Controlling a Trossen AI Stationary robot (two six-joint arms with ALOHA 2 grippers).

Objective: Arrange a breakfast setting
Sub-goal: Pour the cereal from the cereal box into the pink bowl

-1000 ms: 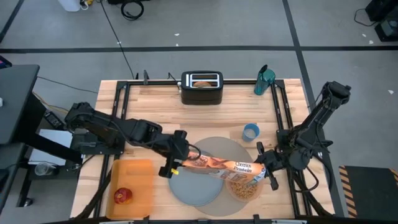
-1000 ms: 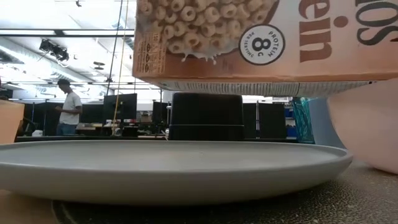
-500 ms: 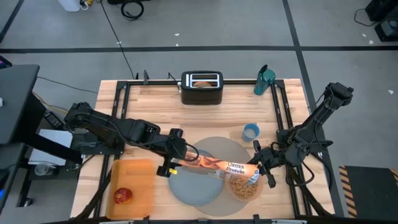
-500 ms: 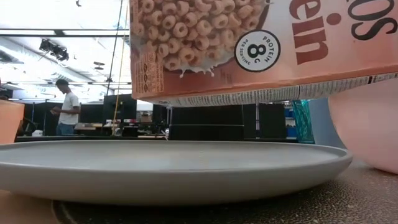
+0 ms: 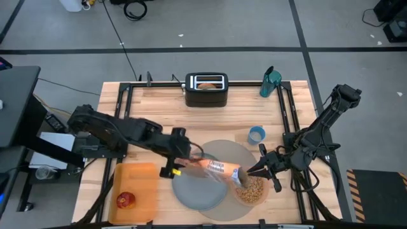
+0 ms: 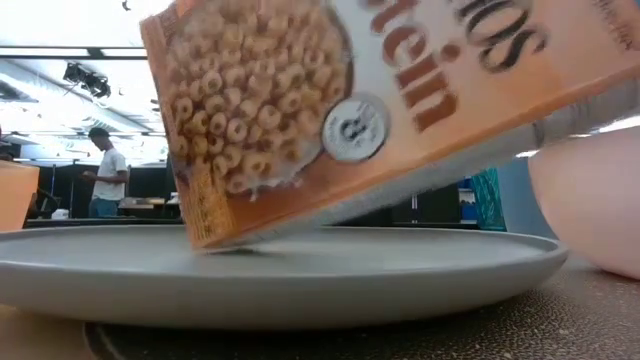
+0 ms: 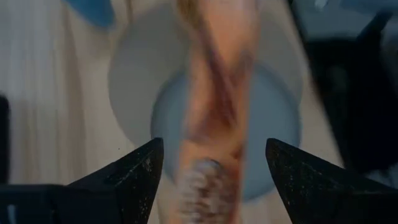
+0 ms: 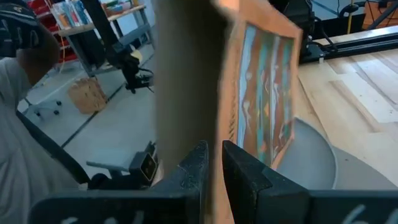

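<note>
The robot's right gripper has the cereal box's top, with the box's bottom corner low over the plate, so the left gripper needs to pinch the box's upper side [image 5: 215, 166] and lift clear.
An orange cereal box [image 5: 215, 170] hangs tilted over the grey-blue plate [image 5: 194, 194] on the round grey mat [image 5: 219, 147]. Its bottom corner [image 6: 195, 240] is low over the plate. My left gripper [image 5: 180, 165] is at its bottom end and my right gripper [image 5: 253, 172] at its top end. The pink bowl [image 5: 254, 191] holds brown cereal. The bagel [image 5: 206, 84] sits in the black toaster. The red fruit [image 5: 125, 200] lies on the orange tray. The teal tumbler [image 5: 269, 81] stands at the back right. No spoon shows. My left gripper is open at the box's bottom end [image 7: 211, 186], one finger [image 7: 140, 174] on each side, coming from the table's left along the box. The box is blurred there and clear of the fingers. The box rises away from the fingers. My right gripper pinches a thin edge at the box's open top end [image 8: 214, 143] between its nearly closed fingers [image 8: 196, 165], coming level from the table's right. The box's printed face [image 8: 264, 93] stands just beyond them. The top end is held above the bowl's left rim.
The black toaster [image 5: 206, 92] stands at the back middle. A small blue cup [image 5: 256, 134] stands on the wood right of the mat. The orange tray [image 5: 135, 184] lies at the front left. A person [image 6: 105, 170] stands far off in the room.
The box has tipped up: its top end has risen and gone toward the table's left, off the bowl's middle, and its bottom corner has dropped close to the plate. My right gripper has gone left with the top end.
</note>
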